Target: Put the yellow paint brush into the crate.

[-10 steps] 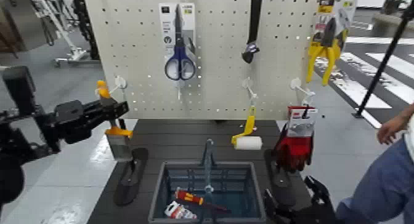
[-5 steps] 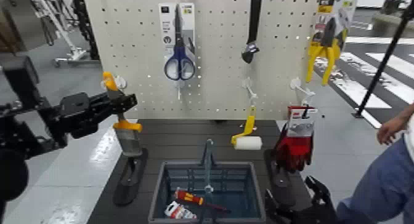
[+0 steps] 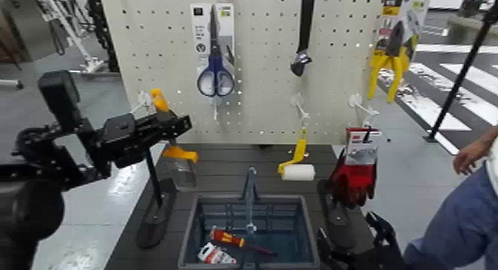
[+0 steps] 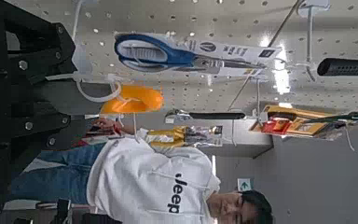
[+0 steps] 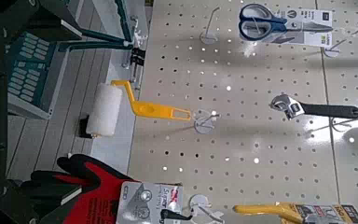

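Note:
My left gripper is holding the orange-handled scraper upright above the crate. It will let go of it inside the crate [image 3: 226, 248], by the screwdriver and white packet.
My left gripper [image 3: 172, 129] is shut on the orange-handled scraper. It holds the scraper upright above the table's left part, to the left of and above the crate [image 3: 194, 227]. The orange handle tip points up, and the orange lower end of the handle and the grey blade hang below. The orange handle of the scraper [image 4: 130, 98] also shows in the left wrist view. The grey-blue crate has an upright central handle [image 3: 250, 195] and also shows in the right wrist view [image 5: 30, 70]. My right gripper [image 3: 359, 247] is parked low at the front right, open and empty.
A pegboard [image 3: 259, 80] behind the table holds scissors [image 3: 215, 69], a wrench [image 3: 302, 35], yellow pliers [image 3: 393, 54], a yellow-handled roller [image 3: 298, 165] and red gloves [image 3: 357, 173]. A screwdriver [image 3: 230, 239] lies in the crate. A black stand [image 3: 157, 206] rises below the scraper. A person [image 3: 463, 213] stands at the right.
My left arm has swung right and slightly up with the scraper, from beyond the table's left edge to over the table, closer to the crate. The right arm has not moved.

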`<state>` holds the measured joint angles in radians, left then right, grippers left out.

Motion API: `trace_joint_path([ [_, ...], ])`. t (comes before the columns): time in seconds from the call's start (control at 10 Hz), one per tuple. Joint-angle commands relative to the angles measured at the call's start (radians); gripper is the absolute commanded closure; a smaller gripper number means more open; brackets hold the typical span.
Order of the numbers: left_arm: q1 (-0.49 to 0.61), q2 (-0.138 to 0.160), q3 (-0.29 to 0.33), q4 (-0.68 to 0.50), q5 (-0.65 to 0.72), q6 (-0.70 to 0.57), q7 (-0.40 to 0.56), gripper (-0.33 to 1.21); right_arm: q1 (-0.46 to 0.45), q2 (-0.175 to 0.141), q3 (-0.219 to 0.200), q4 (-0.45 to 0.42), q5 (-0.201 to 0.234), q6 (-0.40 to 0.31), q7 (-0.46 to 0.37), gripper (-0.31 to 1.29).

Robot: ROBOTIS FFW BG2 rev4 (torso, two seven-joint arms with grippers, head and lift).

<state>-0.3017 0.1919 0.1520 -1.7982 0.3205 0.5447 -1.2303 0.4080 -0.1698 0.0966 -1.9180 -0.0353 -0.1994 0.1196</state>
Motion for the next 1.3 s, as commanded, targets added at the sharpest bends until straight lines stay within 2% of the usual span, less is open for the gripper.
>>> trace_joint_path([
  [0.1, 0.003, -0.019, -0.045, 0.06, 0.031, -0.023, -0.003, 1.18, 0.0, 0.001, 0.0, -0.001, 0.0, 0.0, 0.0, 0.15],
  [0.6, 0.026, -0.051, -0.077, 0.172, 0.042, -0.051, -0.015, 1.18, 0.0, -0.001, 0.002, 0.001, 0.0, 0.0, 0.0, 0.15],
  [1.3, 0.029, -0.06, -0.12, 0.416, 0.006, -0.146, -0.021, 1.18, -0.006, 0.001, 0.008, 0.005, 0.0, 0.0, 0.0, 0.15],
])
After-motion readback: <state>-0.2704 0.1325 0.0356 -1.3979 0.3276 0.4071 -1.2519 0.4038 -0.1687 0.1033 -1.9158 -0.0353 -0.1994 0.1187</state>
